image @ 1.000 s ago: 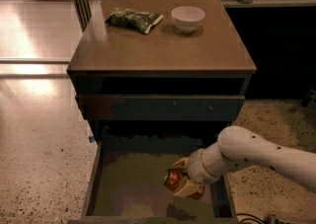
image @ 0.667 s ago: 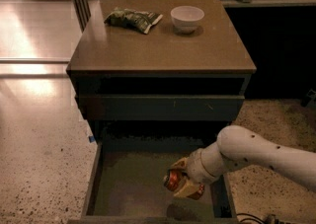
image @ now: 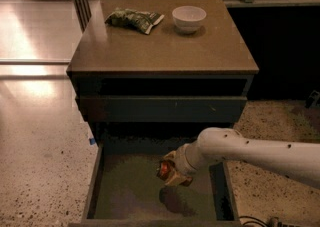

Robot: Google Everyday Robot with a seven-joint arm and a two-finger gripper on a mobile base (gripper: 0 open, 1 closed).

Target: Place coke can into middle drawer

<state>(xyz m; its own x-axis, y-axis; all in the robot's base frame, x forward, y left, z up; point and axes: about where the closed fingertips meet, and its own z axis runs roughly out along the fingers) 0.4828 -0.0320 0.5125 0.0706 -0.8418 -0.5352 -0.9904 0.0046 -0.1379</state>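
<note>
The robot's gripper needs to release the coke can on the shadowed patch [image: 184, 198] inside the middle drawer, near the drawer's front.
The coke can [image: 163, 169] is small and red and sits between the fingers of my gripper [image: 171, 173]. The gripper is shut on the can and holds it just above the floor of the middle drawer [image: 125, 191], right of centre. The can's shadow falls on the floor below it. The drawer is pulled wide open at the bottom of the view, dark grey with thin walls and an olive-grey floor. My white arm [image: 250, 151] reaches in from the right over the drawer's right wall.
The brown cabinet top [image: 160, 51] carries a green-and-white snack bag [image: 134, 18] and a small white bowl [image: 189, 17]. A shut dark drawer front [image: 160, 109] hangs above the open drawer. Speckled floor [image: 40, 171] lies left and right.
My gripper and the coke can have moved a little to the left and slightly up inside the drawer. The drawer and the things on the cabinet top have not moved.
</note>
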